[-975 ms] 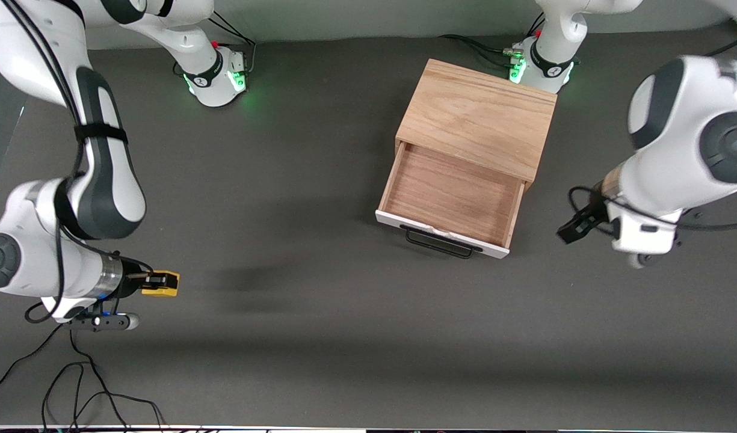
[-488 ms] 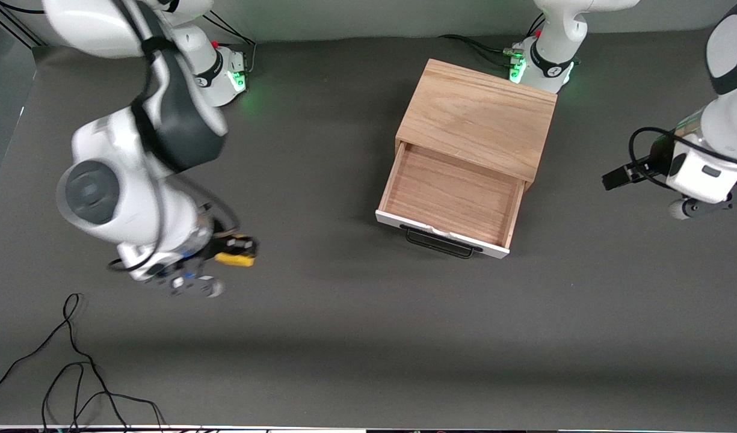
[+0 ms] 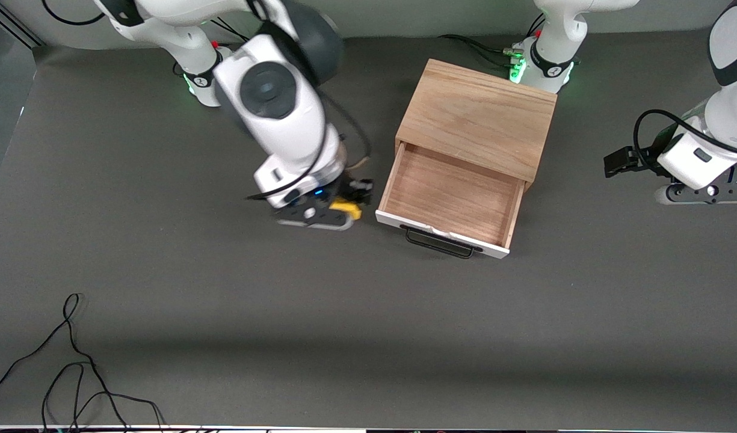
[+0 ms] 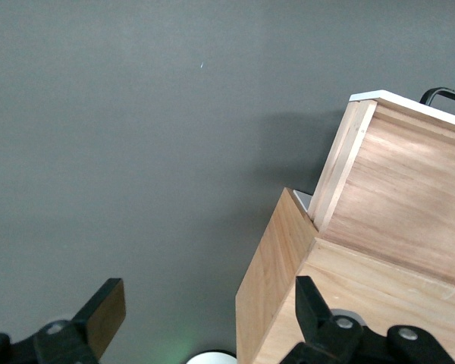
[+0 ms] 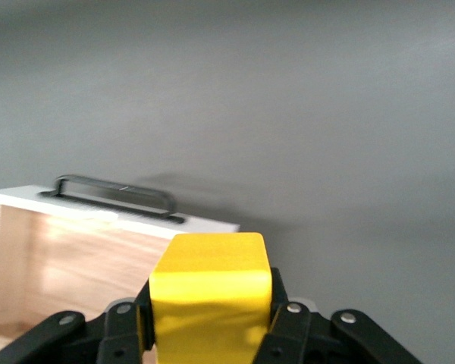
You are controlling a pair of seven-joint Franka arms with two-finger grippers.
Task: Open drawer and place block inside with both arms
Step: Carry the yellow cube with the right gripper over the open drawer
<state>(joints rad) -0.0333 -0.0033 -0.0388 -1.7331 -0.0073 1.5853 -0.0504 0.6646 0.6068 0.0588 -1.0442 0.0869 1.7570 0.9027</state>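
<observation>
I will set the yellow block on the drawer's bare wood bottom (image 3: 434, 197), slightly toward the drawer's side nearest my right gripper.
The drawer (image 3: 449, 195) stands pulled open out of the light oak cabinet (image 3: 479, 117), its wood interior bare, white front and black wire handle (image 3: 438, 243) toward the front camera. My right gripper (image 3: 351, 201) is shut on the yellow block (image 3: 346, 207) and holds it over the table just beside the drawer's side wall. In the right wrist view the block (image 5: 211, 292) sits between the fingers, with the drawer's white front (image 5: 114, 214) ahead. My left gripper (image 3: 616, 162) is open and empty, up in the air past the cabinet at the left arm's end; its view shows the cabinet (image 4: 288, 280).
Loose black cables (image 3: 73, 361) lie on the dark table (image 3: 368, 331) near the front camera at the right arm's end. The arm bases (image 3: 536, 63) glow green at the table's back edge.
My right arm has swung with the block from the right arm's end of the table toward the drawer. My left gripper has drawn away from the drawer and risen a little.
</observation>
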